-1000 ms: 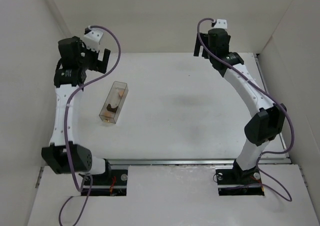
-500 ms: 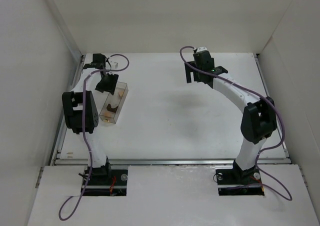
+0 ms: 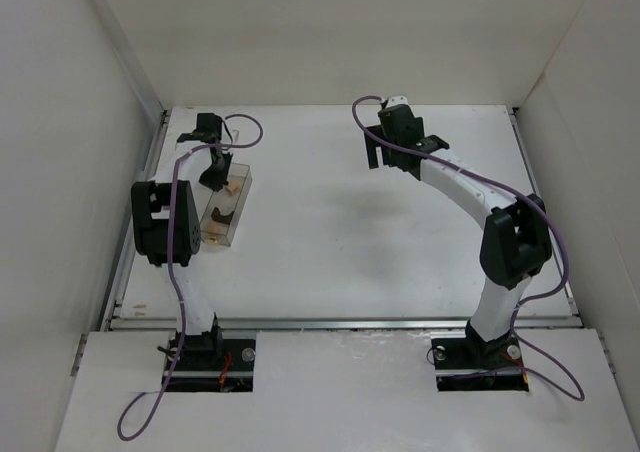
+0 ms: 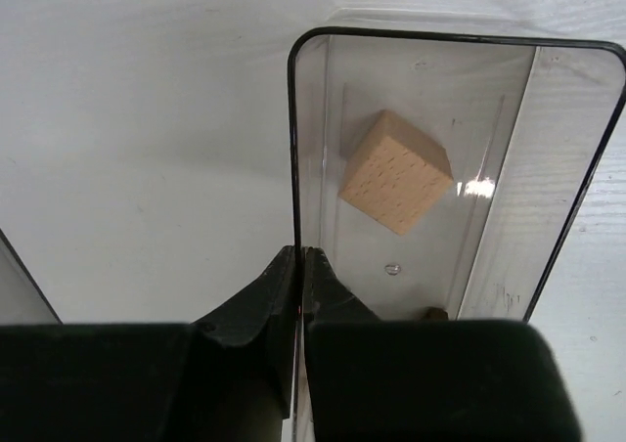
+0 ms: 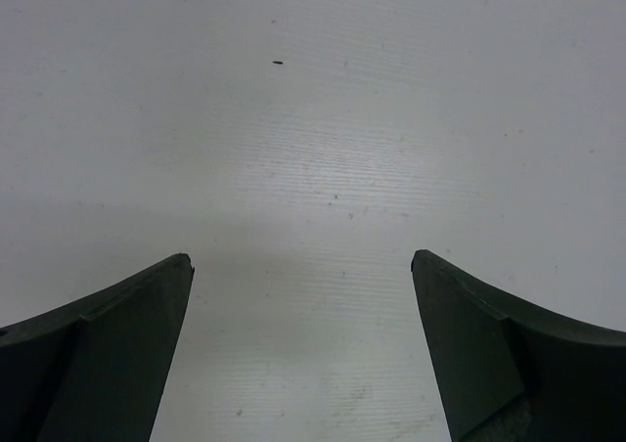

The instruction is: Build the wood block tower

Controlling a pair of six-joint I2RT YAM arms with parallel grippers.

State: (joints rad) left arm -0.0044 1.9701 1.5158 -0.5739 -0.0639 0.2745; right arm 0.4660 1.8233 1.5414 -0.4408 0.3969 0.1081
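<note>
My left gripper is pinching only one side of the box. Next, I open it and grip the box across its full width (image 4: 421, 271) to tip the blocks out.
A clear plastic box (image 3: 228, 234) lies on the table at the left, and the wood blocks are inside it. A light tan cube (image 4: 395, 171) (image 3: 236, 183) rests near its far end, and a darker brown arch-shaped block (image 3: 222, 215) sits further along. My left gripper (image 3: 212, 177) (image 4: 299, 256) is shut on the box's thin left wall (image 4: 293, 149), one finger inside and one outside. My right gripper (image 3: 385, 154) (image 5: 301, 261) hangs open over bare table near the back centre, nothing between its fingers. A tower is out of view.
White walls enclose the table (image 3: 350, 232) on the left, back and right. A metal rail (image 3: 340, 323) runs along the near edge in front of both arm bases. The left arm's elbow (image 3: 160, 222) stands folded just left of the box.
The left arm dropped from high at the back left down to the box, and its jaws closed on the box wall. The right arm swung lower and leftward, jaws still open.
</note>
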